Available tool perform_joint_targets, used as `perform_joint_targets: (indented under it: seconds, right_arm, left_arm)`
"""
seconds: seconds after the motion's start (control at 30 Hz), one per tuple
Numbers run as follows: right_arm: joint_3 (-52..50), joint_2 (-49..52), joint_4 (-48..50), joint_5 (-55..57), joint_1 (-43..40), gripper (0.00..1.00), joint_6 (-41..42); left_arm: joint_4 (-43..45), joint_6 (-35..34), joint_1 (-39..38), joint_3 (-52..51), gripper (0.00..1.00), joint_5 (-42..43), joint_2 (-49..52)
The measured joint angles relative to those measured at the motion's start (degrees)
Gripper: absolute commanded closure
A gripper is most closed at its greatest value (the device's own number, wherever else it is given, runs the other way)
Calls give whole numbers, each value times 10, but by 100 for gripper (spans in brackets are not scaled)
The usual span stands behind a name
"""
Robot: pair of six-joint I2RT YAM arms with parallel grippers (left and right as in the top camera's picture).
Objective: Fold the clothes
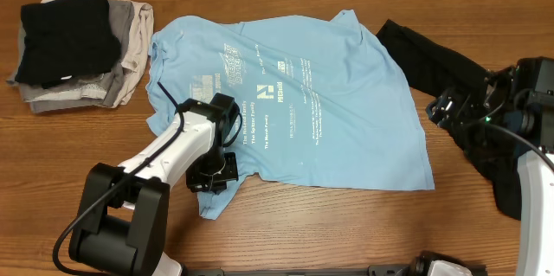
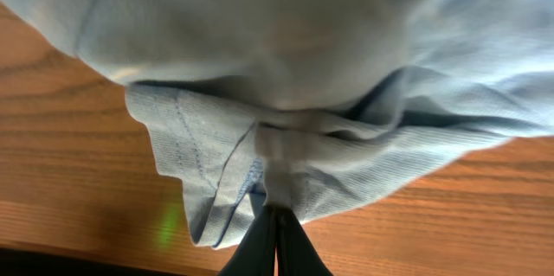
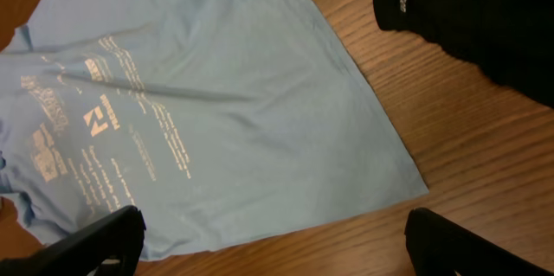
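The near sleeve of the light blue T-shirt lies bunched under the left gripper, so the robot's left gripper needs to pull the sleeve (image 1: 209,209) straight before folding.
The clothes I work on are a light blue T-shirt (image 1: 294,94) with white print, spread across the middle of the table. My left gripper (image 1: 212,176) sits at its near sleeve. In the left wrist view the gripper (image 2: 277,224) is shut on a bunched fold of that sleeve (image 2: 260,150), the fabric (image 2: 303,60) draped just beyond. My right gripper (image 1: 441,105) hovers off the shirt's right edge, over a black garment (image 1: 424,55). Its fingers (image 3: 95,241) stand wide apart, the gripper (image 3: 273,241) open above the shirt's lower corner (image 3: 381,181) and bare wood. The black garment (image 3: 467,16) lies at top right.
A stack of folded clothes (image 1: 78,47), black on top of grey and beige pieces, sits at the back left. The wooden table (image 1: 346,224) shows in front of the shirt. The left arm's base (image 1: 117,224) stands at the front left.
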Motion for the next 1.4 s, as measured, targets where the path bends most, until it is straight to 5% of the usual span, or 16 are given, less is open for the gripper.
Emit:
perform_joint_targets:
  seconds: [0.3, 0.4, 0.47, 0.57, 0.7, 0.93, 1.03, 1.1, 1.4]
  right_arm:
    - [0, 49, -36, 8, 0, 0, 1]
    - [0, 62, -57, 10, 0, 0, 0]
    - [0, 64, -56, 16, 0, 0, 1]
    - [0, 65, -35, 23, 0, 0, 0]
    - [0, 65, -22, 29, 0, 0, 0]
    - [0, 65, -33, 32, 0, 0, -8]
    - [0, 65, -37, 32, 0, 0, -11]
    - [0, 65, -38, 32, 0, 0, -12]
    - [-1, 65, -71, 33, 0, 0, -15]
  left_arm:
    - [-30, -82, 0, -6, 93, 0, 0]
    - [-40, -104, 0, -10, 77, -1, 0]
    - [-42, -113, 0, -19, 51, -2, 0]
    - [-39, -124, 0, -38, 26, -4, 0]
    - [-14, -145, 0, -79, 14, -14, 0]
    - [10, -154, 0, -103, 22, -13, -26]
    - [18, -150, 0, -99, 52, -7, -23]
    - [22, -148, -1, -93, 96, -9, -17]
    - [-73, -139, 48, -2, 96, -46, -8]
